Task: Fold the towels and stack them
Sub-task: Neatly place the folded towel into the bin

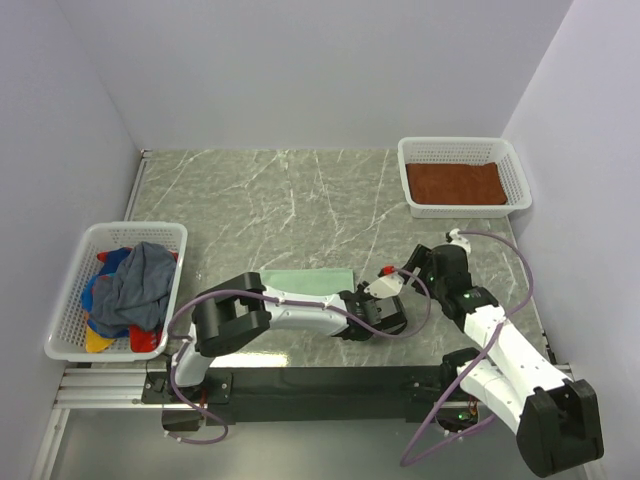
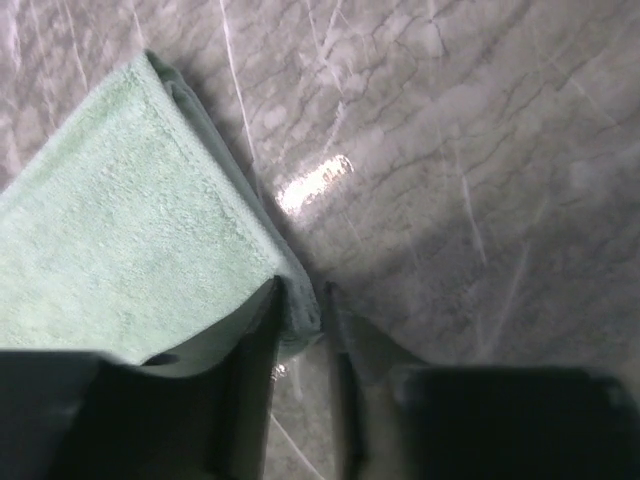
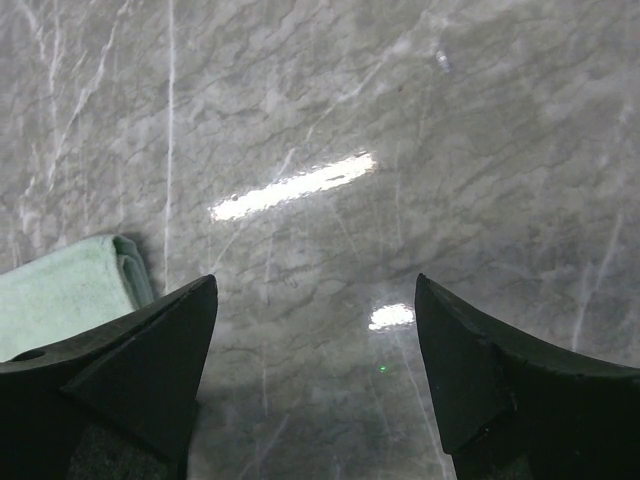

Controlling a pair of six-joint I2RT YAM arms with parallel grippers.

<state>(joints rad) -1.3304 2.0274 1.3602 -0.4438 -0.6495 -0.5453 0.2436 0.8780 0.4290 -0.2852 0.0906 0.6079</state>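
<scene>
The left gripper pinches just a thin bit at the green towel's near corner, so it should open, back away and grab more of the towel's folded layers (image 2: 262,264).
A pale mint-green towel (image 1: 305,281) lies folded flat on the marble table, in front of the arms. In the left wrist view its near corner (image 2: 300,305) sits between the fingers of my left gripper (image 2: 305,300), which are drawn in close around it. In the top view my left gripper (image 1: 358,297) is at the towel's right end. My right gripper (image 1: 413,278) hovers just to the right of it, open, with only bare marble between its fingers (image 3: 315,300). The green towel's edge (image 3: 60,290) shows at the left of the right wrist view.
A white mesh basket (image 1: 70,300) at the left edge holds a crumpled slate-blue towel (image 1: 140,280) on bright patterned ones (image 1: 100,322). Another white basket (image 1: 460,146) at the back right holds a folded rust-brown towel (image 1: 455,183).
</scene>
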